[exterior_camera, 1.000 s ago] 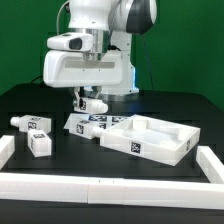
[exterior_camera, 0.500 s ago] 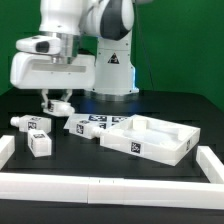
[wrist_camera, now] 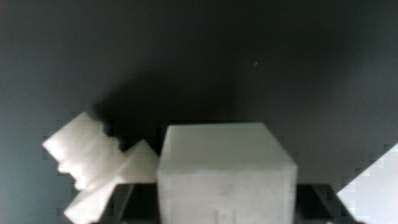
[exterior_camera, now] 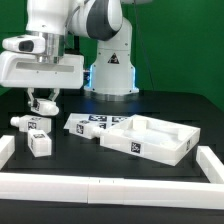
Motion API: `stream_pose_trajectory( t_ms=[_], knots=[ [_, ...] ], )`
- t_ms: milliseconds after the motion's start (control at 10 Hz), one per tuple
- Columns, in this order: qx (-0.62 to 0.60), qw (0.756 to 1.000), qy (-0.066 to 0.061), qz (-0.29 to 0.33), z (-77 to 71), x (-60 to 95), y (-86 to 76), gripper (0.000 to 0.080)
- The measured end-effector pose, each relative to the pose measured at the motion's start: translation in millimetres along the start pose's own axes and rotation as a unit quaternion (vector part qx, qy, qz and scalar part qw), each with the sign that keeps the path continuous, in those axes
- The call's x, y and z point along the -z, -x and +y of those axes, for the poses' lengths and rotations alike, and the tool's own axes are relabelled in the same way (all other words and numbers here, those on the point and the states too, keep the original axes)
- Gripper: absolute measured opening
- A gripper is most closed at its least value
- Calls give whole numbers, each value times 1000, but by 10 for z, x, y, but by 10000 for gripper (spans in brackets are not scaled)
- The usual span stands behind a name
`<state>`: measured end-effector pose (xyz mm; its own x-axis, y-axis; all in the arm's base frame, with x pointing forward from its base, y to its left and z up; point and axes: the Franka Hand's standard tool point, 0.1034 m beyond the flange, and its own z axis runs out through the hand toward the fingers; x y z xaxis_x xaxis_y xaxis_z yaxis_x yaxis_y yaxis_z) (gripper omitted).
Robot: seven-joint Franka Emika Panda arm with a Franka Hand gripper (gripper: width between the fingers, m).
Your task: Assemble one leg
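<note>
I will release the stubby white leg on the black table [exterior_camera: 54,120] between the tagged legs and the printed sheet.
My gripper [exterior_camera: 42,104] is shut on a stubby white leg [exterior_camera: 45,103] and holds it above the table at the exterior view's left. In the wrist view the held leg [wrist_camera: 224,172] fills the space between the dark fingers [wrist_camera: 143,202]. Right below it lie two more tagged legs [exterior_camera: 30,122] [exterior_camera: 40,144], one of which also shows in the wrist view [wrist_camera: 93,160]. One further leg lies in the middle. The large white tray-shaped tabletop [exterior_camera: 152,147] sits at the exterior view's right.
A low white rail [exterior_camera: 100,186] runs along the front of the black table, with short white blocks at its ends [exterior_camera: 6,148] [exterior_camera: 208,160]. The arm's base [exterior_camera: 110,70] stands at the back.
The gripper has moved to the exterior view's left with the leg in it, from over the middle leg to over the two left legs. The parts on the table have not moved.
</note>
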<state>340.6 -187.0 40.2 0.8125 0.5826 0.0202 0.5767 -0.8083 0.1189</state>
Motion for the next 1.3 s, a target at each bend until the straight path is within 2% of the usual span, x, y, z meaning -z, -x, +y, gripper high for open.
stream_pose_trajectory(
  t_ms=[100,200,400,500,600,700,800,1000,1200,1300],
  knots=[
    [4,1000,0,1,-22,6,-26,285],
    [18,1000,0,5,-113,38,-106,285],
    [24,1000,2,5,-114,14,-102,285],
    [20,1000,2,2,-264,-89,-76,285],
    [15,1000,-8,-5,-263,-176,-19,285],
    [9,1000,-4,-3,-167,-173,-26,285],
    [7,1000,-3,-3,-164,-185,-23,285],
    [1,1000,-8,-5,-154,-209,-53,285],
    [-3,1000,-12,-5,-234,-269,-99,285],
    [-2,1000,-9,-3,-231,-272,-110,285]
  ],
)
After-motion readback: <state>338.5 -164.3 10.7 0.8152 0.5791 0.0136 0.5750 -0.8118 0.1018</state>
